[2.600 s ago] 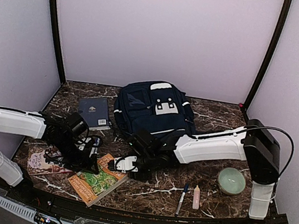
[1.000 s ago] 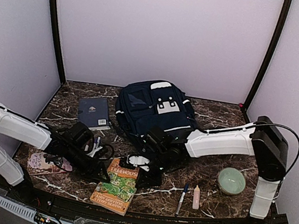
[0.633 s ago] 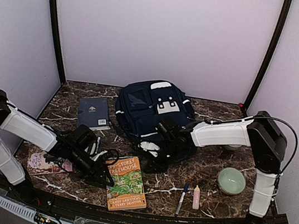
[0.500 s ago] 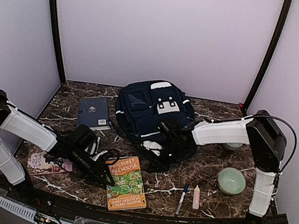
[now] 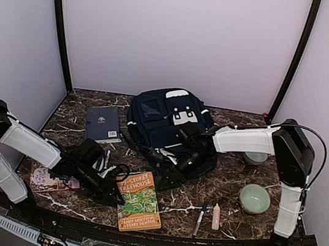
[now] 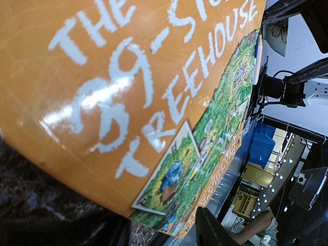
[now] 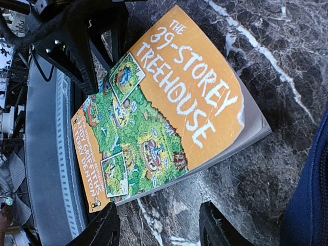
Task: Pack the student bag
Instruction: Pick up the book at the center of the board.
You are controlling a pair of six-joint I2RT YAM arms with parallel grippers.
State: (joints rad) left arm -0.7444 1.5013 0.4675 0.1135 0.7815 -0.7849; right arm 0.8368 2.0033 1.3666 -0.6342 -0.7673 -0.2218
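My right gripper will take the curled cover corner (image 7: 239, 119) and help lift the paperback's top edge, as the paperback lies flat with my left gripper at one side.
The student bag (image 5: 167, 123), a navy-blue backpack with a white patch, lies at the back centre of the table. An orange paperback (image 5: 140, 201) lies flat near the front edge. It fills the left wrist view as a glossy orange cover (image 6: 128, 92). My left gripper (image 5: 112, 193) is low at the paperback's left edge, its fingers apart (image 6: 161, 226) on either side of the cover's corner. My right gripper (image 5: 168, 174) hangs open just in front of the bag. Below it are bare marble and the paperback (image 7: 159, 113), with nothing between its fingers (image 7: 161, 229).
A dark blue hardcover book (image 5: 103, 123) lies left of the bag. A pen (image 5: 200, 218), a pale pink tube (image 5: 216, 216) and a green bowl (image 5: 255, 198) are at front right. A second bowl (image 5: 255, 157) sits behind the right arm. A pink flowered item (image 5: 45, 176) lies under the left arm.
The paperback has turned and now lies flat near the front edge. My right gripper has let go of it, opened and pulled back toward the bag. The left gripper stays at its left edge.
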